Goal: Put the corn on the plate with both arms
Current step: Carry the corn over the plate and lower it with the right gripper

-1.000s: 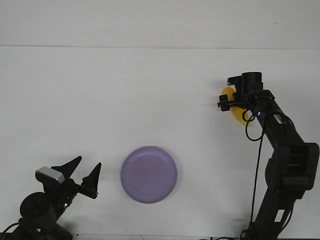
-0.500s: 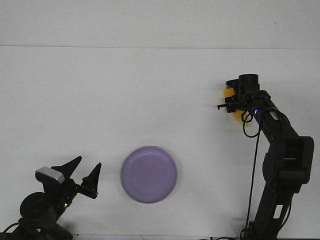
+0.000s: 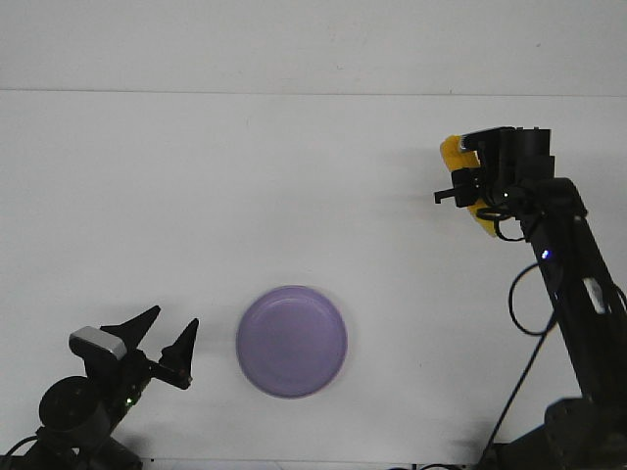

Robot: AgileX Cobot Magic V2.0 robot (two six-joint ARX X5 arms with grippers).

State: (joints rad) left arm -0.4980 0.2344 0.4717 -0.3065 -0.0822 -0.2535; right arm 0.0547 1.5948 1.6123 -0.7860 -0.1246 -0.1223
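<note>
Next, I let go of the yellow-orange corn with my right gripper across the middle of the lavender plate (image 3: 293, 339).
The yellow-orange corn (image 3: 454, 153) is at the right of the white table, far from the plate. My right gripper (image 3: 474, 184) is across its middle and looks shut on it; one end of the cob shows above the gripper and the other end below it. The lavender plate (image 3: 292, 341) lies empty at the front middle of the table. My left gripper (image 3: 176, 316) is open and empty at the front left, a short way left of the plate.
The right arm's links and loose cable (image 3: 578, 294) run down the right side to its base. The table's back edge (image 3: 294, 93) runs across the top of the view.
The right arm has swung its elbow out to the right and up. The corn now shows more above the gripper and seems lifted with it. The left arm and the plate have not moved.
</note>
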